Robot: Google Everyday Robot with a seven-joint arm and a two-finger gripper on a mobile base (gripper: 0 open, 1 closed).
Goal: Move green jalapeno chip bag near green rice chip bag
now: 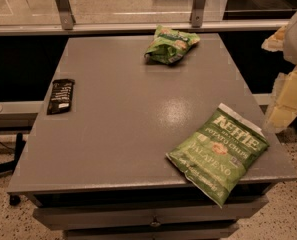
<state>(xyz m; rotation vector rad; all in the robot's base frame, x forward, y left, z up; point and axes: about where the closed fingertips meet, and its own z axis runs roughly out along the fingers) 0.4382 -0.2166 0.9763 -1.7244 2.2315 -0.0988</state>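
The robot's gripper will next move to the middle [226, 145] of the green jalapeno chip bag and close there, pinching the bag between its two ends.
The green jalapeno chip bag [218, 151] lies flat at the table's front right corner, with white "KETTLE" lettering, and its lower end hangs slightly over the front edge. The green rice chip bag [170, 45] is smaller and puffy and sits at the far centre-right of the table. My gripper [284, 100] is pale yellow and white. It hovers at the right edge of the view, just beyond the table's right side, above and to the right of the jalapeno bag and apart from it.
A dark snack bar [61, 96] lies near the left edge of the grey table [123, 129]. A metal rail with posts [63, 6] runs behind the table. Drawers [153, 216] sit under the front edge.
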